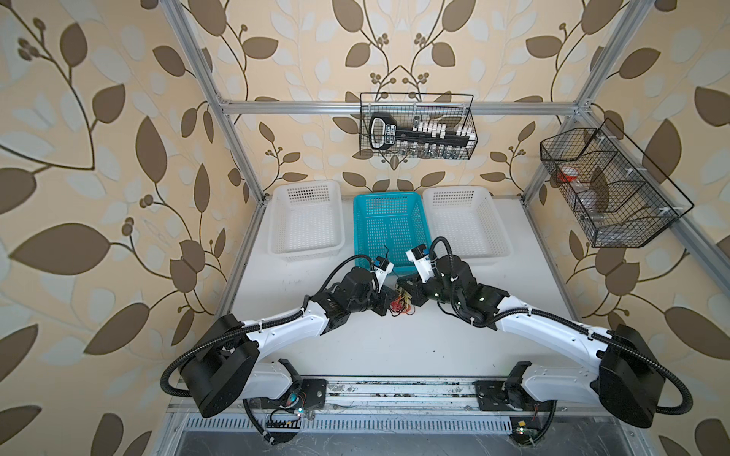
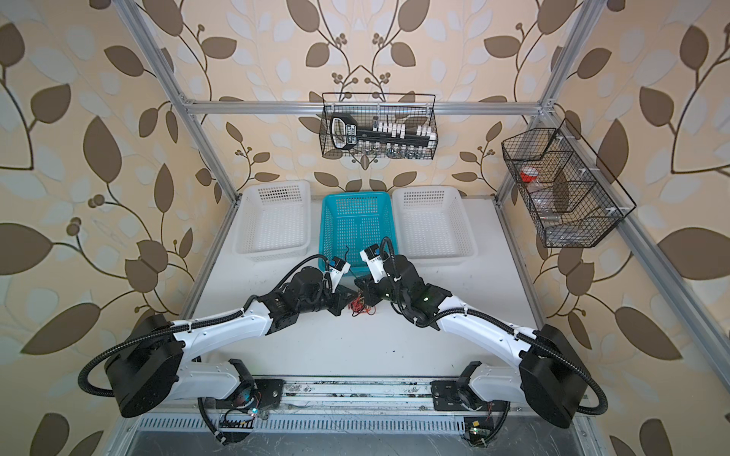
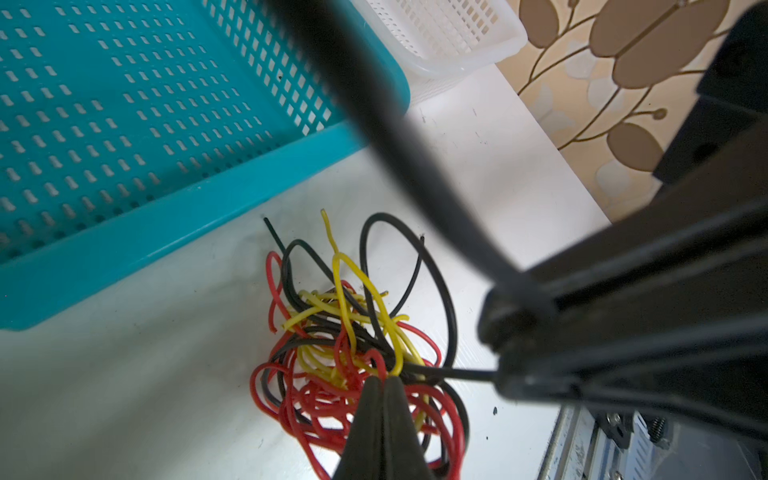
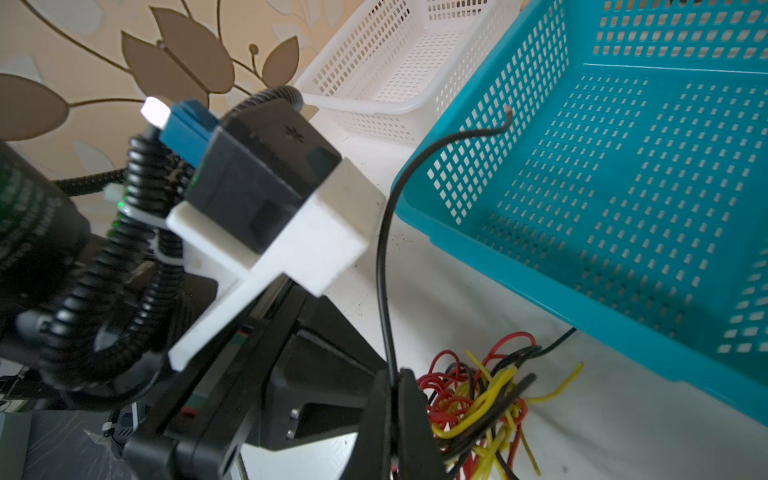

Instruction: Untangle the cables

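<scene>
The black cable in my right gripper goes into the knot among red and yellow cables, so next my left gripper opens and grabs the red cable (image 3: 374, 360) to hold it steady.
The cables (image 1: 401, 307) (image 2: 361, 306) are a small knot of thin red, yellow and black wires on the white table, just in front of the turquoise basket. My left gripper (image 1: 393, 302) (image 3: 384, 377) is shut, its tips buried in the knot (image 3: 353, 353), and a red strand runs into the seam between them. My right gripper (image 1: 407, 293) (image 4: 392, 376) is shut on a black cable (image 4: 384, 257) at the knot's other side. That cable's free end (image 1: 386, 252) rises above the basket's front edge.
The turquoise basket (image 1: 359, 237) stands right behind the knot, with a white basket on its left (image 1: 306, 221) and on its right (image 1: 466, 221). Wire baskets hang on the back rail (image 1: 416, 126) and on the right post (image 1: 608, 189). The two wrists nearly touch.
</scene>
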You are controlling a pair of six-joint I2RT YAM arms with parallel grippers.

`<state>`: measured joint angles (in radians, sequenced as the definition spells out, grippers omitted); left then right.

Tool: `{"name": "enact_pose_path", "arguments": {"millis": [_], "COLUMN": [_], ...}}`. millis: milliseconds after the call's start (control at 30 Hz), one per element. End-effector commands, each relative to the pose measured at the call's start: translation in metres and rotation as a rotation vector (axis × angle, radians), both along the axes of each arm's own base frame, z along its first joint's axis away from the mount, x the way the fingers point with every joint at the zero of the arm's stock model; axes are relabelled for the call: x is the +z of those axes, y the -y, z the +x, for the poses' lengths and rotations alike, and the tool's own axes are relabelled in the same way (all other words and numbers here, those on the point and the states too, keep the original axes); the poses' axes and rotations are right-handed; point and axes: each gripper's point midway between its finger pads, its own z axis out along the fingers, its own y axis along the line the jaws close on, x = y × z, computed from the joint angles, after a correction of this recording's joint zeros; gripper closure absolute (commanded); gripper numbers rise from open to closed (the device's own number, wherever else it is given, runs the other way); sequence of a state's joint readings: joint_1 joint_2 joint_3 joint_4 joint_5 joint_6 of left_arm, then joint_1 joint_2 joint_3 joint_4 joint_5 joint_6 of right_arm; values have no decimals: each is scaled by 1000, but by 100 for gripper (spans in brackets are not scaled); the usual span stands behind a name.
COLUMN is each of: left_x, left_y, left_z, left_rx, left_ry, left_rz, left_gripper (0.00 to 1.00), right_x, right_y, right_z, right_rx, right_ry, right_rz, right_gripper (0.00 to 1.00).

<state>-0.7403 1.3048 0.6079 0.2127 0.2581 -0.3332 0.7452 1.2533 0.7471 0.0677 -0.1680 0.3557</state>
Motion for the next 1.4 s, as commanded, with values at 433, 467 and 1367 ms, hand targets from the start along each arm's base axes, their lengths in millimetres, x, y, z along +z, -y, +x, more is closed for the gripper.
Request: {"name": "enact_pose_path", "arguments": {"millis": [433,467,1367], "left_x": [36,39,-5], "left_y": [8,8,15], "left_z": [-19,-21,-18], "left_rx": [-117,-124,-93], "left_ry": [49,55,23], "left_rz": [-54,-56,151], "left_gripper": [32,29,62], "right_x": [1,1,20], "right_y": [15,14,0], "right_z": [7,8,4], "right_rx": [-53,-53,-16], "right_ry": [10,9,25], "right_rz": [-4,-6,22], "right_gripper": [100,100,100]}}
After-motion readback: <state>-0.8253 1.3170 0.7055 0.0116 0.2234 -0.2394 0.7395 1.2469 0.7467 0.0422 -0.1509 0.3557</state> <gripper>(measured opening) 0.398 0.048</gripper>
